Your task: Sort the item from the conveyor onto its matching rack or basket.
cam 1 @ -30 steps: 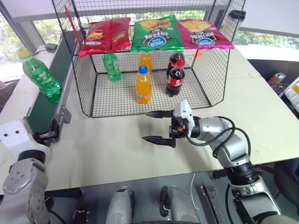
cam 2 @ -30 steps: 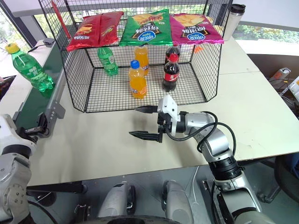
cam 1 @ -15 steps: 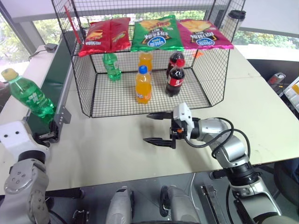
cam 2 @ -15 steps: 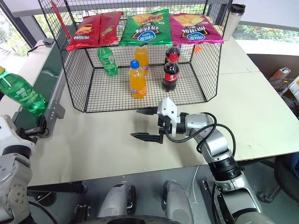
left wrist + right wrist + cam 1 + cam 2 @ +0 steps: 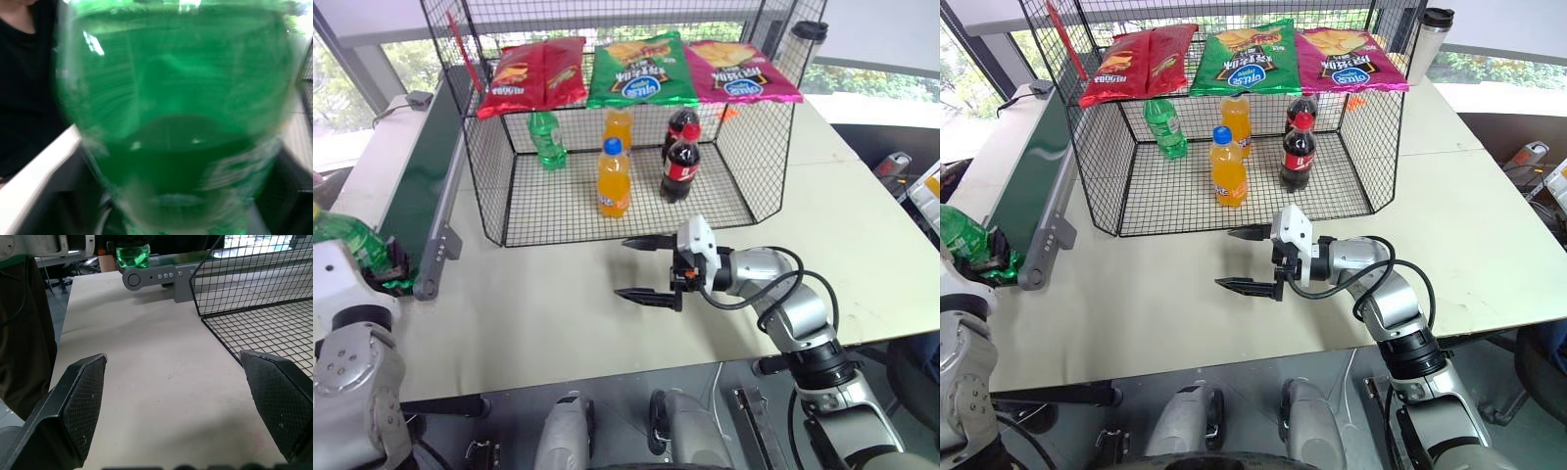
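I will let go of the green soda bottle with my left gripper in the basket [image 5: 551, 217], in front of the other green bottle.
The item, a clear green soda bottle [image 5: 345, 238], stands upright at the near end of the conveyor [image 5: 419, 181], its cap hidden past the picture's left edge. My left gripper [image 5: 384, 266] is shut on its lower body. Seen from the left wrist, the bottle [image 5: 171, 122] sits blurred and very close. The black wire-mesh basket [image 5: 487, 166] stands to the right of the belt. My right gripper [image 5: 625, 267] hovers open and level over the table in front of the basket, nothing between its fingers [image 5: 85, 396].
Inside the basket stand a green bottle [image 5: 546, 140], orange bottles [image 5: 614, 178] and cola bottles [image 5: 680, 162]. Chip bags [image 5: 641, 69] hang along its top. A pale tumbler [image 5: 810, 29] with a black lid stands back right. A person in black [image 5: 24, 73] is beyond the conveyor.
The green bottle has travelled down the belt to its near end, still upright, and into my left gripper, which has its fingers around it. The right arm has stayed still.
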`<state>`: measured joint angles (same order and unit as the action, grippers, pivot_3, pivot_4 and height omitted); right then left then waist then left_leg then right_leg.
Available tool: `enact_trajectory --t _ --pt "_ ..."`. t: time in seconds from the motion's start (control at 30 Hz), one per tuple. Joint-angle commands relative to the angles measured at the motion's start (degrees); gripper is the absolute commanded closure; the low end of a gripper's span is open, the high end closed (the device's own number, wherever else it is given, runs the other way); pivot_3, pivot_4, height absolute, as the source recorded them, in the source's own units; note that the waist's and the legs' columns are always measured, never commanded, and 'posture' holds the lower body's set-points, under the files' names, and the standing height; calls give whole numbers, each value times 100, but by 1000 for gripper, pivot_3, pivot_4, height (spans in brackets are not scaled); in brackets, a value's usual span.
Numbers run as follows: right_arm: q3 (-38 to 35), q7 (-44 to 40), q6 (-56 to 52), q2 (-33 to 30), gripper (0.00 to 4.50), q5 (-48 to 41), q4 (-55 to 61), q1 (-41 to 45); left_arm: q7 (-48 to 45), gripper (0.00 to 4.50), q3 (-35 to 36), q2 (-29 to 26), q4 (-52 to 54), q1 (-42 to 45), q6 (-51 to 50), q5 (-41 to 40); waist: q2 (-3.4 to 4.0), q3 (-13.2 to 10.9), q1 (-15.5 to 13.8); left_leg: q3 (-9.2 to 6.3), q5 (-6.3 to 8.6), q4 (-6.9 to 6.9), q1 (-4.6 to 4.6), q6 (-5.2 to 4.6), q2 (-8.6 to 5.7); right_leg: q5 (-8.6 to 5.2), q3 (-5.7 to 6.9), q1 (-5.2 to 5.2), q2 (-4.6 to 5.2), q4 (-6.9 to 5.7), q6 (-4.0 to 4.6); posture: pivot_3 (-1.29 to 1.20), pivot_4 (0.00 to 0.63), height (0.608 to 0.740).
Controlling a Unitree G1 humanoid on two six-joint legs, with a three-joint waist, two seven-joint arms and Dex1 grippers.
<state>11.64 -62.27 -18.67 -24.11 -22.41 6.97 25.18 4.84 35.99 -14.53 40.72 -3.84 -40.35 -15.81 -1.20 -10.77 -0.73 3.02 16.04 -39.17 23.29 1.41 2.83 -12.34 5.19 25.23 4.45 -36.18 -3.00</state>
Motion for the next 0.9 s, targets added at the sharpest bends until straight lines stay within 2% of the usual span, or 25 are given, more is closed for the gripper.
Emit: enact_trajectory --t 0.03,0.3,0.43,0.53,0.8,0.9 --pt "-28 21 27 -26 0 -18 119 45 -29 1621 -60 55 144 -83 143 17 0 0 -3 -1 0 0 0 0 0 -1 0 0 0 0 1 0 150 740" --pt "-36 -5 21 -54 0 -4 108 47 94 1621 158 -77 298 81 249 103 0 0 -5 -1 0 0 -1 0 0 -5 0 -1 0 0 9 0 150 740" --pt "-50 -38 10 -90 0 -19 106 57 -85 1621 199 -604 554 373 229 77 -3 0 -3 -3 0 0 1 0 0 -4 2 0 -1 0 8 0 150 740" --pt "-86 -3 -75 -92 0 -89 150 83 -432 1621 130 -943 728 515 -42 -306 -3 0 3 0 0 0 3 0 0 -4 1 1 0 2 7 0 150 740" --pt "-105 69 -122 -88 0 -68 190 101 -1157 1621 -387 -1344 909 626 -630 -1102 -3 -1 4 -1 0 0 3 0 0 1 1 2 -1 3 -1 0 150 740" --pt "-104 192 -51 -14 0 11 62 109 -1260 1621 -912 -1462 642 912 -558 -984 -3 0 -11 -1 0 0 3 1 0 1 1 1 -1 3 -1 0 150 740"
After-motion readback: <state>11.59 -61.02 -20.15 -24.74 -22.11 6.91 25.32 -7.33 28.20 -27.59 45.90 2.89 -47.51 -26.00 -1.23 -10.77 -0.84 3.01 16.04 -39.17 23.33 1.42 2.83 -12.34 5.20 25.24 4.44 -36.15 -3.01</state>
